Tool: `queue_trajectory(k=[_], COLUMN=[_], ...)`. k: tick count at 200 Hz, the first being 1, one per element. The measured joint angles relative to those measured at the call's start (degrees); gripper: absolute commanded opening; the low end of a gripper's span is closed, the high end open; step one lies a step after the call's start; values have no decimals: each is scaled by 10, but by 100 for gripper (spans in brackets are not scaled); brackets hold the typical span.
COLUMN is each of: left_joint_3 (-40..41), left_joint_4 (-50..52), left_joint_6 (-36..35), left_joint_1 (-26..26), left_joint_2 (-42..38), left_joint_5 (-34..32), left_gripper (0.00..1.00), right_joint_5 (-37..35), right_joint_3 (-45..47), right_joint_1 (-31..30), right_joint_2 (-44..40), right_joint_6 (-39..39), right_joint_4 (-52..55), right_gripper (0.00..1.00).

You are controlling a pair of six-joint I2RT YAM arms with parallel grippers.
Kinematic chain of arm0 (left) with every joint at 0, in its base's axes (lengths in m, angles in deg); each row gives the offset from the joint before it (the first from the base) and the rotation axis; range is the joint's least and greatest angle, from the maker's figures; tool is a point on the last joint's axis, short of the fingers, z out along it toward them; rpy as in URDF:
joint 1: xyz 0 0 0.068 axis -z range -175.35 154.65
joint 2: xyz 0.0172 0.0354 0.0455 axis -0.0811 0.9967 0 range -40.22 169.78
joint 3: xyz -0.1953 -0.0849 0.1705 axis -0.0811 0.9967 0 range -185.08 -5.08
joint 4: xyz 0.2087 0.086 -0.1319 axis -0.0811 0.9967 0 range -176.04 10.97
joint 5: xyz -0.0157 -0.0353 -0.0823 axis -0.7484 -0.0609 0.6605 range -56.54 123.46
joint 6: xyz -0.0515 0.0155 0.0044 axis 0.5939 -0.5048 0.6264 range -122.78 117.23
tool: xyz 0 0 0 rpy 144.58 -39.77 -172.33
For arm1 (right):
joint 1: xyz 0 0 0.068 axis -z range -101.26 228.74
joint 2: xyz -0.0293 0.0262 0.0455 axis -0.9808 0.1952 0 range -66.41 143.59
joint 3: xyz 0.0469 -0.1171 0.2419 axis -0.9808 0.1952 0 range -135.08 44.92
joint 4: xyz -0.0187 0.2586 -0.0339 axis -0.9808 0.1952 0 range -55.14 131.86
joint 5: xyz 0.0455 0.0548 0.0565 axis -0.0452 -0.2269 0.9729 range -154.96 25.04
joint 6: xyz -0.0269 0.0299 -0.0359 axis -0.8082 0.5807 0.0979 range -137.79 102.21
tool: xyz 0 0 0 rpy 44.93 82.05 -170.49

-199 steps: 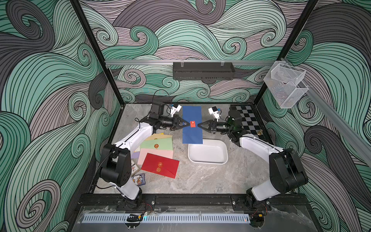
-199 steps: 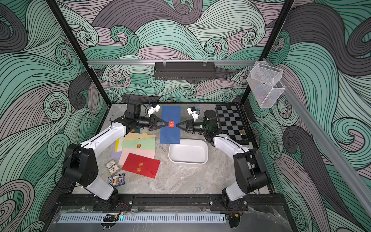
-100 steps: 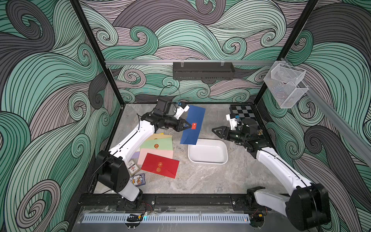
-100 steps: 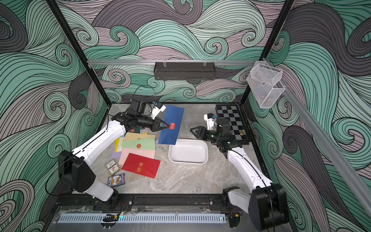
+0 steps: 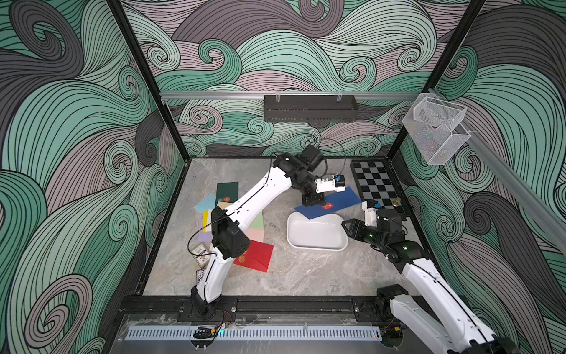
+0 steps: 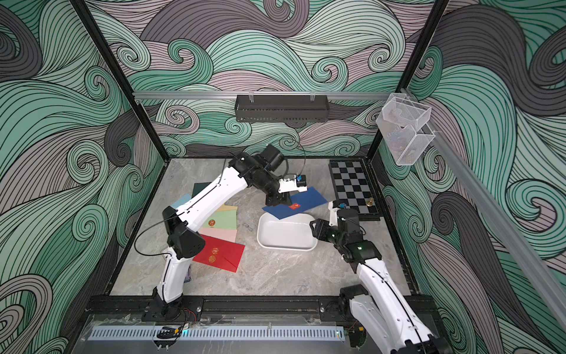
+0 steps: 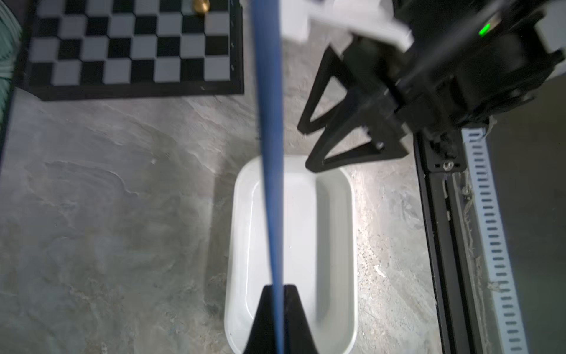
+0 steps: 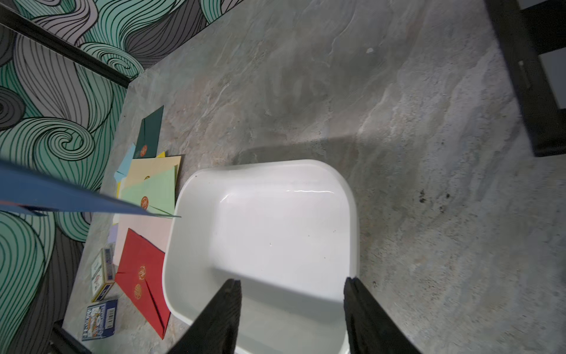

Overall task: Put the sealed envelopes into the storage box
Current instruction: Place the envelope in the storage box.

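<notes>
The robot's left gripper should release the dark blue envelope, now tilted above the box's far edge, inside the white storage box, leaning (image 5: 317, 223) (image 7: 260, 258) against the box's far side.
My left gripper (image 5: 314, 203) (image 7: 278, 288) is shut on a dark blue sealed envelope (image 5: 337, 202) (image 6: 306, 199) (image 7: 269, 122). It holds the envelope tilted above the far edge of the white storage box (image 5: 315, 246) (image 6: 284, 246) (image 8: 352, 214), which holds nothing. My right gripper (image 5: 344, 225) (image 8: 292, 282) hangs open at the box's right end with nothing between its fingers. More sealed envelopes lie fanned on the floor left of the box: a red one (image 5: 257, 256) (image 8: 141, 275), a pink one (image 6: 220, 234), a light green one (image 6: 222, 220) and a dark green one (image 5: 227, 191).
A chessboard (image 5: 376, 187) with a small gold piece (image 5: 397, 201) lies at the back right. Card packs (image 5: 200, 253) (image 8: 101, 318) sit by the left arm's base. On the back wall hangs a black shelf (image 5: 309, 108), and clear mesh baskets (image 5: 435, 128) hang on the right wall.
My right gripper let go of the blue envelope, opened and drew back to the box's right end. The left arm carried the envelope rightward over the box's far edge.
</notes>
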Motion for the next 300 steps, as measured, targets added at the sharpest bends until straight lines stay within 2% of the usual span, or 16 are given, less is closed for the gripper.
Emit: queue_trajectory(k=[31, 62, 114, 211, 229, 248, 300], left_joint_3=[-1, -19, -20, -21, -21, -21, -21], left_joint_4=[35, 44, 47, 48, 46, 42, 25], left_joint_6=[-19, -30, -51, -53, -52, -47, -40], left_joint_1=[24, 31, 38, 60, 61, 61, 64], left_joint_2=[39, 56, 80, 133, 133, 133, 133], left_joint_5=[-61, -101, -166, -224, -231, -242, -258], left_gripper=[0, 0, 0, 0, 21, 32, 32], right_joint_5=[-61, -91, -96, -92, -90, -89, -87], right_joint_3=[0, 0, 0, 0, 0, 0, 0], right_joint_1=[1, 2, 4, 4, 4, 4, 4], right_joint_2=[-29, -31, -14, -12, -10, -10, -10], right_joint_6=[-8, -12, -19, -23, -26, -29, -31], right_joint_4=[57, 82, 90, 90, 89, 89, 85], right_gripper=[57, 60, 60, 61, 61, 61, 61])
